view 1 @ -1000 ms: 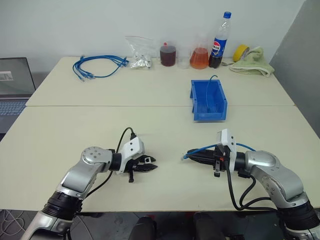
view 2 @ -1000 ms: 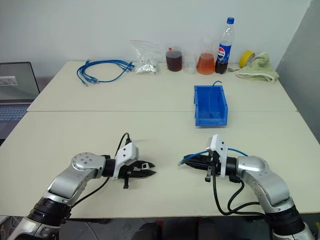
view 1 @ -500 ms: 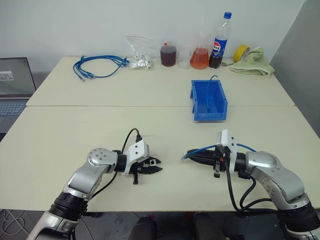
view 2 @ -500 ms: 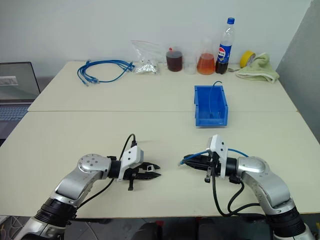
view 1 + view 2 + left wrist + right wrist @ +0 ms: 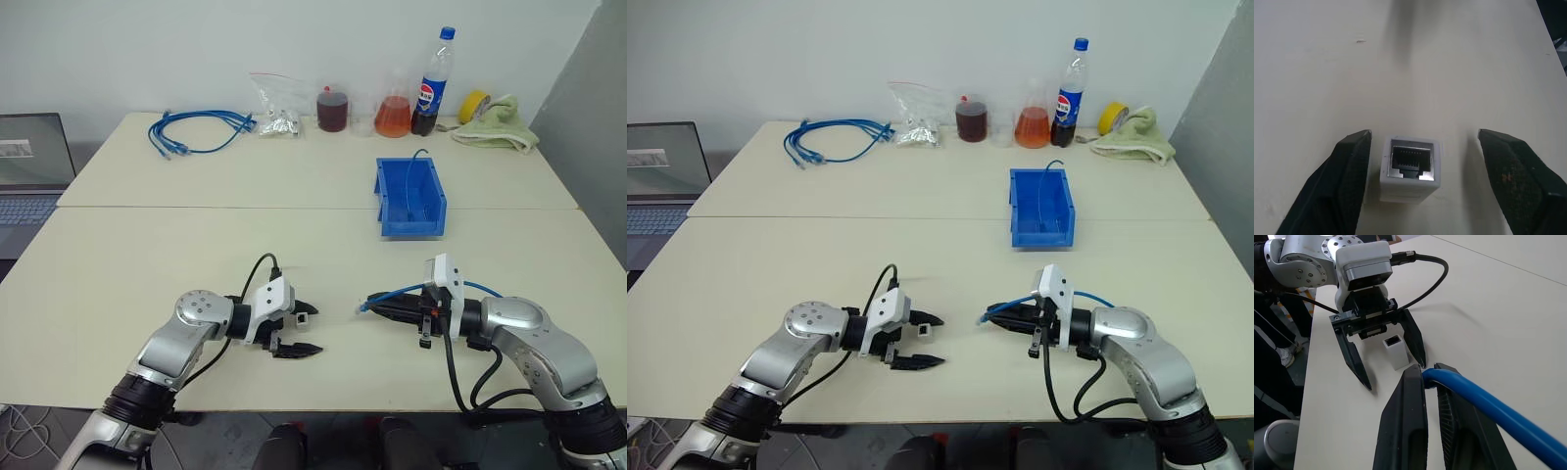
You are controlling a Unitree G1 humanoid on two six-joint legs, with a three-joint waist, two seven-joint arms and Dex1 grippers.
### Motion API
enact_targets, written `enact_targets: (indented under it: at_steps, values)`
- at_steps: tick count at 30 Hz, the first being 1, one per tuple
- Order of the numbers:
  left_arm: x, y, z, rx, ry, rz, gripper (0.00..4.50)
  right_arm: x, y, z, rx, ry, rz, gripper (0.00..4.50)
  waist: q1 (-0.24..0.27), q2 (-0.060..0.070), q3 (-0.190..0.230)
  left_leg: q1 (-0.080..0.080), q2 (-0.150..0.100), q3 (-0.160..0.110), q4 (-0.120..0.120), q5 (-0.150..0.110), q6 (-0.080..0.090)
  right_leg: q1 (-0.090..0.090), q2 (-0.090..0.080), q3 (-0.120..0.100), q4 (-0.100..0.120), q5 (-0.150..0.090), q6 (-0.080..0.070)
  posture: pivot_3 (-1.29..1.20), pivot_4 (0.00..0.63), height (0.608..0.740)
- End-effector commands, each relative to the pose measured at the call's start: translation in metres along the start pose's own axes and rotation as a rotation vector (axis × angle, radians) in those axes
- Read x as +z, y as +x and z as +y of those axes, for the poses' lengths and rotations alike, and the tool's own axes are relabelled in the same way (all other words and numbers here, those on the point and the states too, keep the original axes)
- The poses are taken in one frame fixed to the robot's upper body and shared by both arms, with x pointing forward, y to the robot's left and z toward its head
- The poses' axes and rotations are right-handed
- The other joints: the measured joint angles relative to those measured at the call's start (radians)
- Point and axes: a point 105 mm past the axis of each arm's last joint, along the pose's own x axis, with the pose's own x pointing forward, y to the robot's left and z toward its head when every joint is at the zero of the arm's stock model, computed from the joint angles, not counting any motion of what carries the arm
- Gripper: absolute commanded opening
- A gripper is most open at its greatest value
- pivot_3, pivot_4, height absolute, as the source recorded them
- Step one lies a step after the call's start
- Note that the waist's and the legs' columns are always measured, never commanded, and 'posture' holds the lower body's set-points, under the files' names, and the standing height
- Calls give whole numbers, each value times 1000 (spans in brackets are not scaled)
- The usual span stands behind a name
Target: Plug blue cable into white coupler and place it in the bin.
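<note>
The white coupler is too deep between my left gripper's fingers, so I need to pull back and pinch its sides [image 5: 1385, 169] with the finger ends, keeping its socket clear.
The white coupler [image 5: 1410, 169] stands on the table with its dark socket facing the left wrist camera. My left gripper [image 5: 312, 331] is open around it. One finger [image 5: 1352, 181] sits close beside the coupler and the other stands well apart. In the right wrist view the coupler [image 5: 1396, 351] shows between those spread fingers. My right gripper [image 5: 374, 306] is shut on the blue cable [image 5: 404, 291] near its plug end, which points left towards the coupler across a short gap. The cable trails back over the right wrist. The blue bin [image 5: 409, 201] sits further back on the table.
A thin blue cable stands inside the bin. Along the back edge are a bundle of blue cables [image 5: 196, 129], a plastic bag [image 5: 274, 108], two flasks of liquid, a cola bottle [image 5: 431, 78], yellow tape and a towel [image 5: 500, 122]. A laptop [image 5: 29, 176] is at far left.
The left gripper's fingers have spread wide apart, and the coupler now stands free between them. The right arm and its cable have not moved.
</note>
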Motion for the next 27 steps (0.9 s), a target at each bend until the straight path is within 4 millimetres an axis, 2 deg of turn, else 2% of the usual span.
enact_targets:
  at_steps: [1,7,10,22,27]
  values:
    - [-14,-11,10,69,-32,19,4458,9,-1,4,13,-42,-22,36,0,0,0,0,0,0,0,0,0,0,0,0,0,0,0,0,150,740]
    - [-18,-29,24,135,-3,27,4458,9,-1,4,17,-41,-20,36,-3,0,0,0,1,0,0,0,0,0,1,0,0,0,0,0,150,740]
    - [-22,-33,24,136,-8,27,4458,9,-1,4,18,-42,-20,35,-6,0,0,0,2,0,0,0,0,-1,2,0,0,0,0,0,150,740]
    - [-24,-26,8,65,-30,6,4458,11,-2,2,19,-50,-15,35,-5,0,0,0,2,0,-1,0,0,-1,3,1,0,0,0,0,150,740]
    - [-19,-22,4,44,-35,-14,3615,11,-2,2,22,-53,-13,35,-4,0,0,0,2,0,-1,0,0,-1,3,1,0,0,0,0,150,740]
